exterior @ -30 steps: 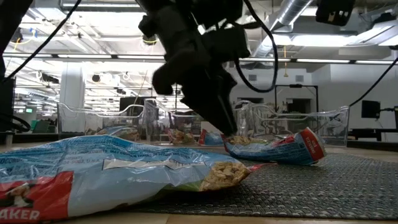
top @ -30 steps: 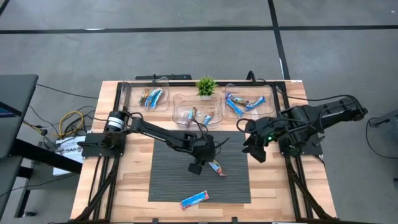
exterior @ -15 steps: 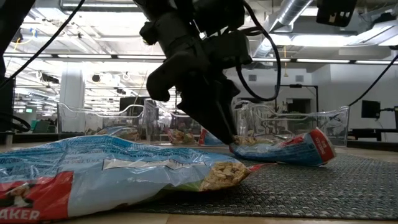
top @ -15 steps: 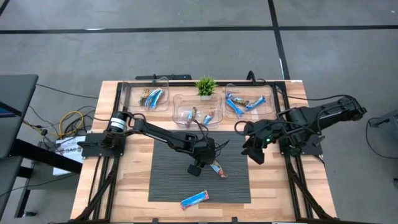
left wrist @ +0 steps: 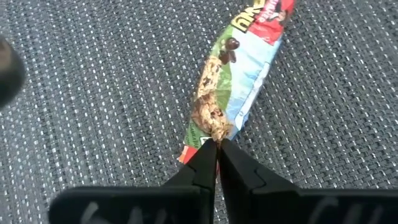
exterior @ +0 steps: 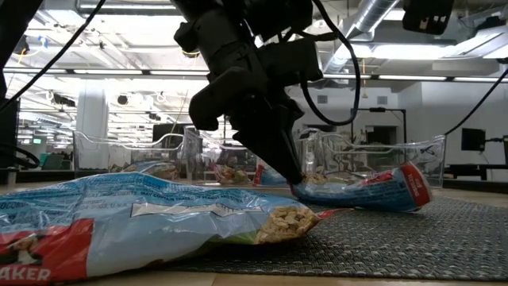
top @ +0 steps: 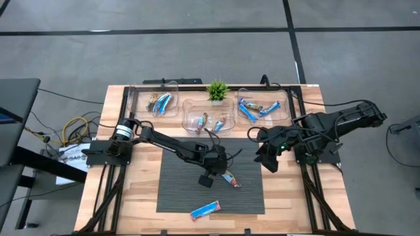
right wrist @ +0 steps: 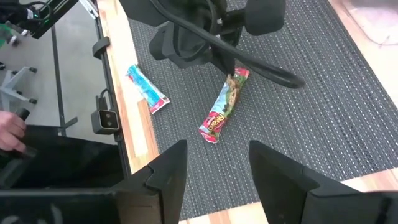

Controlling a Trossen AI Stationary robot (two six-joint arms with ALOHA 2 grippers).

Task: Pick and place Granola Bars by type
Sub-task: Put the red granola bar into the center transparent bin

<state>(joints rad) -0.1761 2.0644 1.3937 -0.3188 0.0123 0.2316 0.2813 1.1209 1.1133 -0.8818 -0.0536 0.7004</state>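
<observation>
The green, red and blue granola bar will be released by my left gripper between the bars in the middle clear bin (top: 212,120).
A green, red and blue granola bar (top: 231,179) lies on the dark ribbed mat (top: 177,190), near its middle. My left gripper (left wrist: 217,144) is shut at the bar's far-left end. A blue granola bar (top: 205,210) lies flat at the mat's near edge, filling the foreground of the low view (exterior: 143,222). My right gripper (right wrist: 217,180) hangs open over the table's right side, off the mat's far right corner, with nothing between its fingers. My left gripper has its two fingers closed together on the wrapper end (left wrist: 211,132) of the multicoloured bar, the end toward the table's far left. The fingers (exterior: 292,173) slant down from above and lie in line with the bar. The bar lies flat on the mat.
Three clear bins stand along the far edge, left (top: 161,103), middle (top: 209,120) and right (top: 261,108), each holding bars. A small green plant (top: 217,90) stands behind the middle bin. Bare mat lies to the left of the held bar.
My left gripper has settled a little lower onto the bar's end and shut there. The multicoloured bar has slid slightly toward the table's right, still flat on the mat.
</observation>
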